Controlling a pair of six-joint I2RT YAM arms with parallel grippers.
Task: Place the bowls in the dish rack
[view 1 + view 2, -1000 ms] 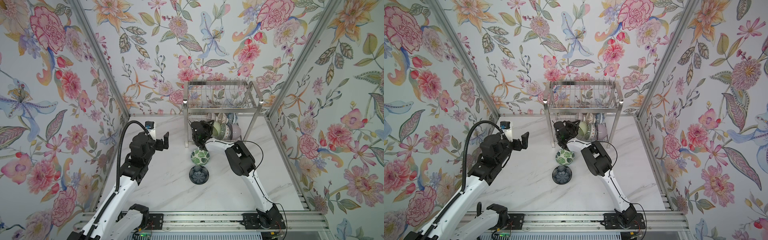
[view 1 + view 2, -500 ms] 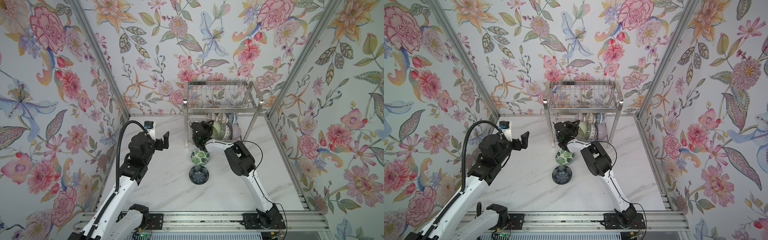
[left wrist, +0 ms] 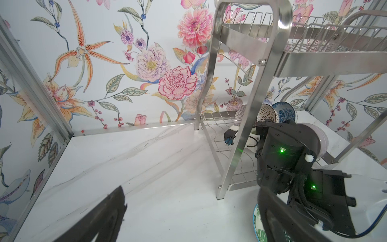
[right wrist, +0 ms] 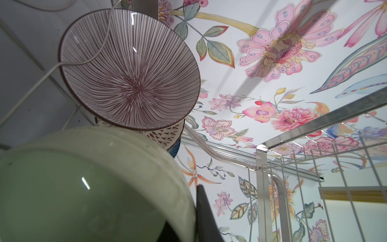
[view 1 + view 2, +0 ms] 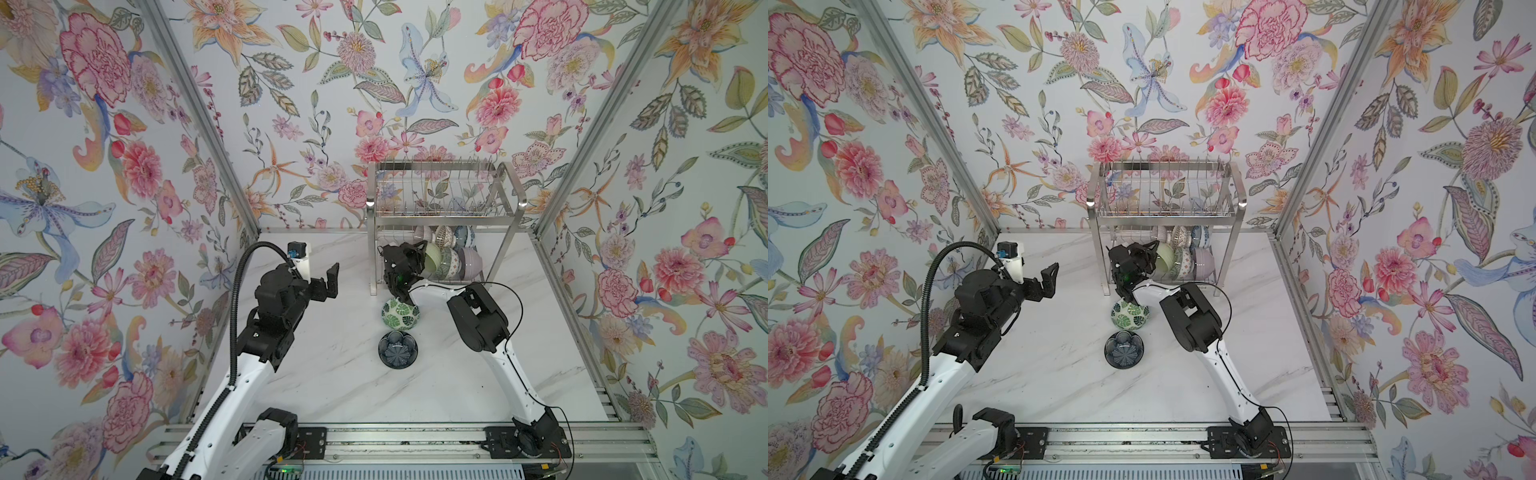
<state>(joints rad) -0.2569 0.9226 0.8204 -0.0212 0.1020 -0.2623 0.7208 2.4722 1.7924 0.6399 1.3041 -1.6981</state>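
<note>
The robot's right gripper will set the pale green bowl down in the lower level point(image 5: 425, 262) point(image 4: 72, 209), in front of the purple-lined bowl.
The dish rack point(image 5: 440, 199) point(image 5: 1163, 195) point(image 3: 247, 104) stands against the back wall. Its lower tier holds several bowls on edge, among them the purple-lined bowl point(image 4: 129, 77) and the lilac bowl point(image 5: 469, 262). My right gripper point(image 5: 419, 251) point(image 5: 1152, 251) point(image 4: 193, 220) reaches into that tier, shut on the rim of the pale green bowl point(image 5: 433, 255) point(image 5: 1164, 254) point(image 4: 73, 188). On the table in front lie the green leaf bowl point(image 5: 400, 313) point(image 5: 1130, 314) point(image 3: 257, 226) and the navy bowl point(image 5: 397, 349) point(image 5: 1123, 349). My left gripper point(image 5: 330, 280) point(image 5: 1050, 278) point(image 3: 191, 199) hovers open and empty, left of the rack.
Floral walls with metal corner posts close the marble table point(image 5: 332, 374) on three sides. The rack's front left leg point(image 3: 228, 167) stands close to my right wrist point(image 3: 282, 150). The rack's upper tier point(image 4: 314, 163) hangs over the right gripper.
</note>
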